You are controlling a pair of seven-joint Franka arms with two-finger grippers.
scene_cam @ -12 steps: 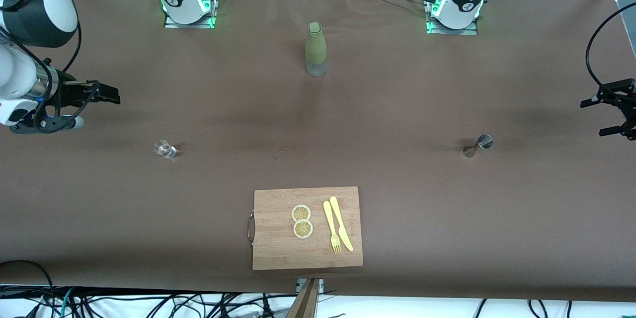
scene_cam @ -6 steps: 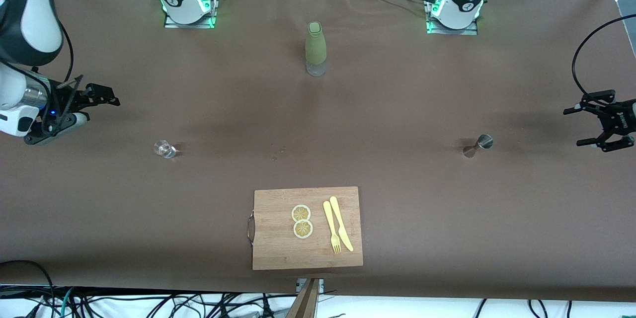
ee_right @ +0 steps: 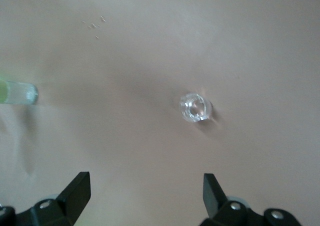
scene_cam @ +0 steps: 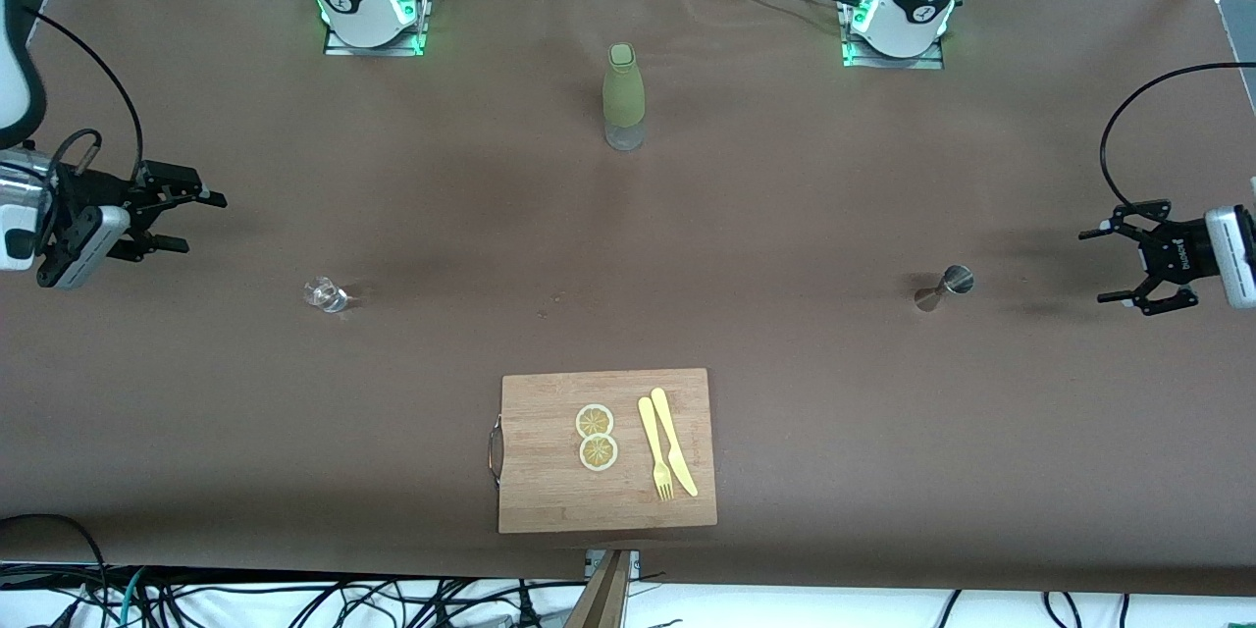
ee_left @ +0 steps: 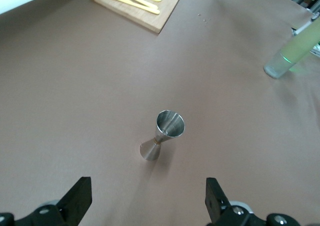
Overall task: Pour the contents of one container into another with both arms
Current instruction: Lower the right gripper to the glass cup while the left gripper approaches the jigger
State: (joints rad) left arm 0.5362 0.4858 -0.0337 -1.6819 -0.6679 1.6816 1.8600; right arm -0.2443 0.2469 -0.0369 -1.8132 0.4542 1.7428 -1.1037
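Observation:
The left gripper will next go to the narrow middle (scene_cam: pixel 943 287) (ee_left: pixel 157 141) of the steel jigger and close there, just below the jigger's wide upper cup.
A small steel jigger (scene_cam: pixel 944 287) stands upright toward the left arm's end of the table. My left gripper (scene_cam: pixel 1099 265) hovers open beside it, toward that end, with nothing between its fingers. In the left wrist view the jigger (ee_left: pixel 162 136) stands ahead of the open gripper (ee_left: pixel 148 191). A small clear glass (scene_cam: pixel 324 293) stands toward the right arm's end. My right gripper (scene_cam: pixel 199 223) is open and empty over the table near it. The right wrist view shows the glass (ee_right: pixel 194 106) ahead of the open gripper (ee_right: pixel 145 183).
A green bottle with a clear base (scene_cam: pixel 623 96) stands mid-table near the arm bases. A wooden cutting board (scene_cam: pixel 549 491) lies near the front edge, carrying two lemon slices (scene_cam: pixel 596 438), a yellow fork (scene_cam: pixel 655 449) and a knife (scene_cam: pixel 674 442).
My left gripper has come in from the table's end toward the jigger. The right arm has swung outward and its gripper has turned and dropped slightly toward the glass. Both stay open.

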